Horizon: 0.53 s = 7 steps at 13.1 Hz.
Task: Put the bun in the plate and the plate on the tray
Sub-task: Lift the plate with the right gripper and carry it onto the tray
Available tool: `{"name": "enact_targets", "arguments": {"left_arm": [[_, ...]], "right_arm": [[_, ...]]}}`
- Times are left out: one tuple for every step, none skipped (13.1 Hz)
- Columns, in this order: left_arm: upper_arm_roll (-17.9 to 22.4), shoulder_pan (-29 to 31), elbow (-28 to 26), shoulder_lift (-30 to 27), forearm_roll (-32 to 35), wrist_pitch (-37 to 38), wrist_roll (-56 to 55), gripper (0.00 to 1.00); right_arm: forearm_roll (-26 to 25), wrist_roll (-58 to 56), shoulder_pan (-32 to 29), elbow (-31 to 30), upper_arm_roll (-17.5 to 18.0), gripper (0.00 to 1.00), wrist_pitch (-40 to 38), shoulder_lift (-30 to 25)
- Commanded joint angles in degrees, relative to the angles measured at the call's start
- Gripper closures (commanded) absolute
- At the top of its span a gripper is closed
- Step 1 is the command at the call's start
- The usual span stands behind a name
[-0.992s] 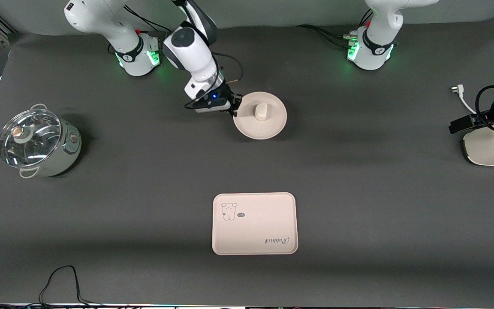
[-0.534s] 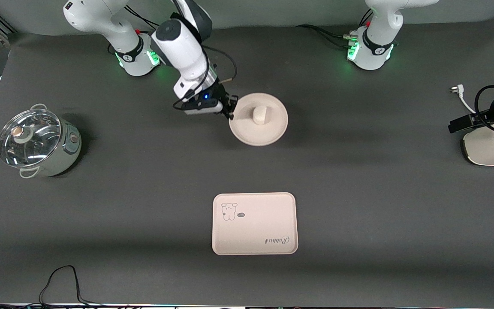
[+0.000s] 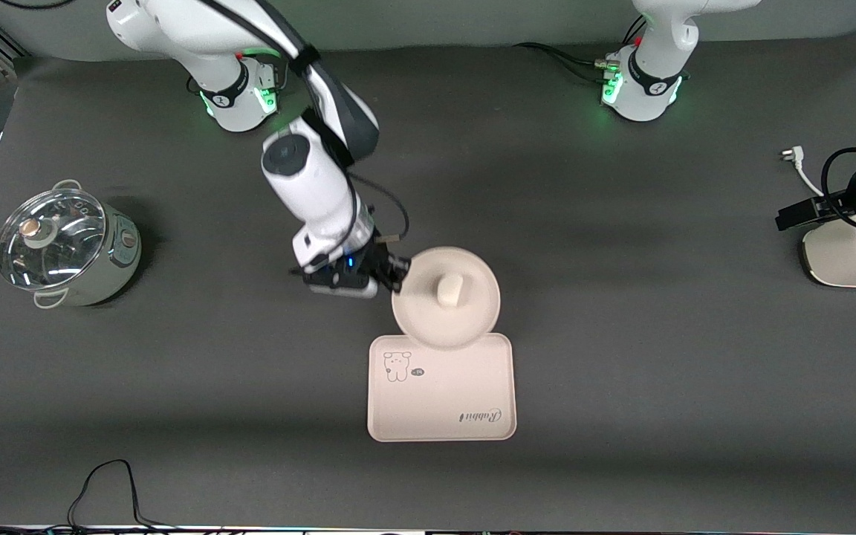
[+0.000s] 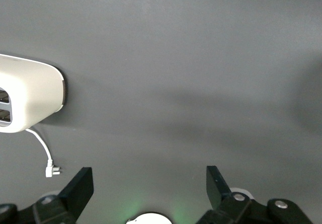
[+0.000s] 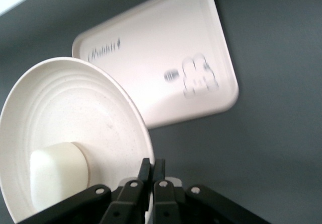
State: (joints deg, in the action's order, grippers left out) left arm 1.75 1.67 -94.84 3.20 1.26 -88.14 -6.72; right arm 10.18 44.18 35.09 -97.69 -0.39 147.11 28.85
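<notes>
Next, my right gripper puts the plate with the bun down on the middle of the tray (image 3: 448,384) (image 5: 144,69), between the animal drawing and the lettering.
My right gripper (image 3: 400,276) is shut on the rim of the round cream plate (image 3: 465,319) and holds it in the air, partly over the tray's edge that lies farthest from the front camera. The off-white bun (image 3: 449,289) sits in the plate. In the right wrist view the plate (image 5: 75,113) carries the bun (image 5: 58,176) and the gripper (image 5: 152,167) pinches its rim. The cream-pink tray (image 3: 440,394) with the animal drawing lies nearer the front camera; it also shows in the right wrist view (image 5: 166,68). My left gripper (image 4: 150,181) is open and empty, waiting at the left arm's end of the table.
A small pot with a glass lid (image 3: 64,245) stands toward the right arm's end. A white appliance (image 3: 844,256) with a cord and plug (image 3: 792,156) lies at the left arm's end; it also shows in the left wrist view (image 4: 27,100).
My right gripper has lifted the plate with the bun off the table and carried it toward the front camera, until it overlaps the tray's edge. The left arm has not moved.
</notes>
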Motion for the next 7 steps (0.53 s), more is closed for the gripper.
{"name": "enact_targets", "arguments": {"left_arm": [[-0.2, 0.1, 0.8, 0.2, -0.4, 0.9, 0.0, 0.00], [-0.2, 0.0, 0.8, 0.3, -0.4, 0.9, 0.0, 0.00], [-0.2, 0.0, 0.8, 0.3, -0.4, 0.9, 0.0, 0.00], [-0.2, 0.0, 0.8, 0.3, -0.4, 0.9, 0.0, 0.00], [-0.2, -0.1, 0.8, 0.3, -0.4, 0.8, 0.0, 0.00], [-0.2, -0.2, 0.8, 0.3, -0.4, 0.8, 0.0, 0.00], [-0.2, -0.2, 0.8, 0.4, -0.4, 0.8, 0.0, 0.00]], "right_arm": [[1.6, -1.6, -2.1, 21.1, 0.2, 1.00, -6.1, 13.9], [1.6, -2.9, -2.3, 24.8, 0.1, 1.00, -6.8, 16.5], [1.6, -4.9, -2.7, 26.2, 0.1, 1.00, -7.1, 17.9], [1.7, -6.3, -3.5, 26.7, 0.1, 1.00, -7.0, 19.0], [1.8, -6.6, -4.2, 26.8, 0.1, 1.00, -6.6, 19.7], [1.8, -7.0, -4.3, 26.7, 0.1, 1.00, -6.1, 20.5], [1.7, -7.1, -4.3, 26.7, 0.2, 1.00, -4.5, 21.9]]}}
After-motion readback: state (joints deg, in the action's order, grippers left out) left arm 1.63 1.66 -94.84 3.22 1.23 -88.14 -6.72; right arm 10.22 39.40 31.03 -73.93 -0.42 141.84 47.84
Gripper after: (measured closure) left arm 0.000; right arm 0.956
